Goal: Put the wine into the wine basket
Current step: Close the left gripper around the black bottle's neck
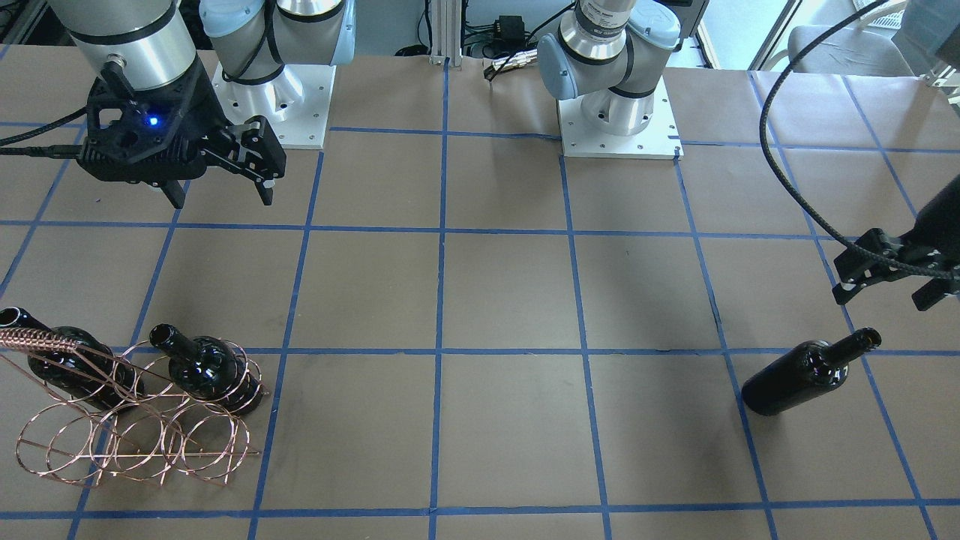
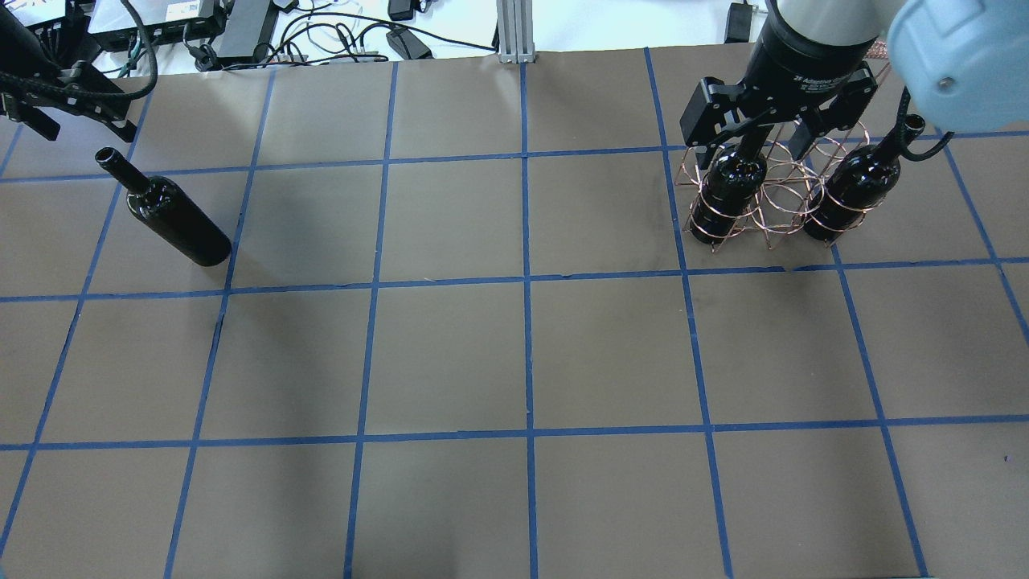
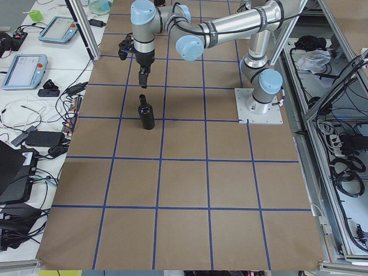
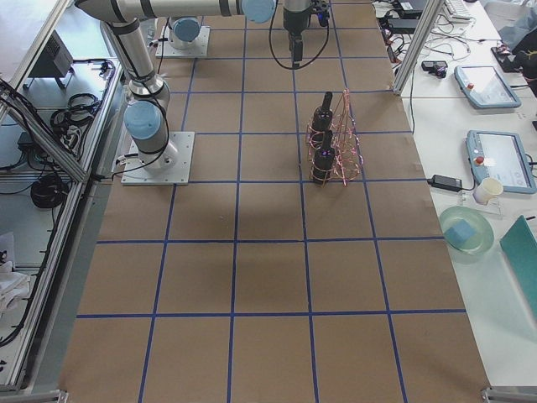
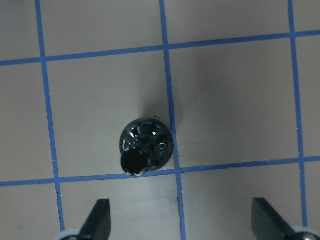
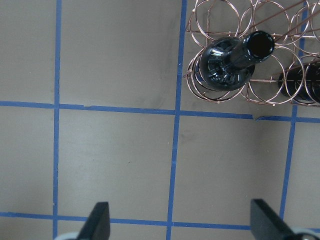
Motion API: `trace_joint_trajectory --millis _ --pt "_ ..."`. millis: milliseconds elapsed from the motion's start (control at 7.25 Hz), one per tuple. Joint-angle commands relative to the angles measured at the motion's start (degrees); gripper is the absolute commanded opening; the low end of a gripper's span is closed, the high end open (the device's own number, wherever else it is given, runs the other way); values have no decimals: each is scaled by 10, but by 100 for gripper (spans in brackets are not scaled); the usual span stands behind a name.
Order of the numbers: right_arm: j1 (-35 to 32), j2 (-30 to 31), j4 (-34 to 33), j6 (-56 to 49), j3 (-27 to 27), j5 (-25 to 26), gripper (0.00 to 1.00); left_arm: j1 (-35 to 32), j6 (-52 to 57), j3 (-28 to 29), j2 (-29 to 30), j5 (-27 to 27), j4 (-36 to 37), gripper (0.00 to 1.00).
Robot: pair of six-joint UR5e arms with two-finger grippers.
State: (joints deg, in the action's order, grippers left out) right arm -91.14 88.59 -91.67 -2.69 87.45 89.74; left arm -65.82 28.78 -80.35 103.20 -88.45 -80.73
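Note:
One lone wine bottle stands outside the basket. My left gripper should close on its neck (image 1: pixel 844 349) (image 5: pixel 139 152) next.
A lone dark wine bottle (image 1: pixel 806 373) stands upright on the table, also in the overhead view (image 2: pixel 173 217). My left gripper (image 1: pixel 885 294) is open and empty, above and just beyond its neck; the left wrist view looks down on the bottle's mouth (image 5: pixel 145 150) ahead of the open fingers (image 5: pixel 97 220). The copper wire basket (image 1: pixel 135 442) holds two bottles (image 2: pixel 727 189) (image 2: pixel 856 185). My right gripper (image 2: pixel 749 145) is open and empty above the basket, which shows at the top of the right wrist view (image 6: pixel 270 95).
The table is brown paper with a blue tape grid. The two arm base plates (image 1: pixel 619 112) (image 1: pixel 277 97) sit at the robot's edge. A black cable (image 1: pixel 795 187) loops to the left wrist. Cables and boxes (image 2: pixel 241 32) lie past the far edge.

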Motion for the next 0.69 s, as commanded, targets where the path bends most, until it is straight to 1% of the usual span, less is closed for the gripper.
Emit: trace_joint_trajectory --millis 0,276,414,552 --pt "0 0 0 0 0 0 100 9 14 1 45 7 37 100" --pt "0 0 0 0 0 0 100 9 21 -1 73 5 44 99" --pt "0 0 1 0 0 0 100 9 21 -4 77 5 44 89" --pt "0 0 0 0 0 0 100 9 21 -9 81 6 44 84"
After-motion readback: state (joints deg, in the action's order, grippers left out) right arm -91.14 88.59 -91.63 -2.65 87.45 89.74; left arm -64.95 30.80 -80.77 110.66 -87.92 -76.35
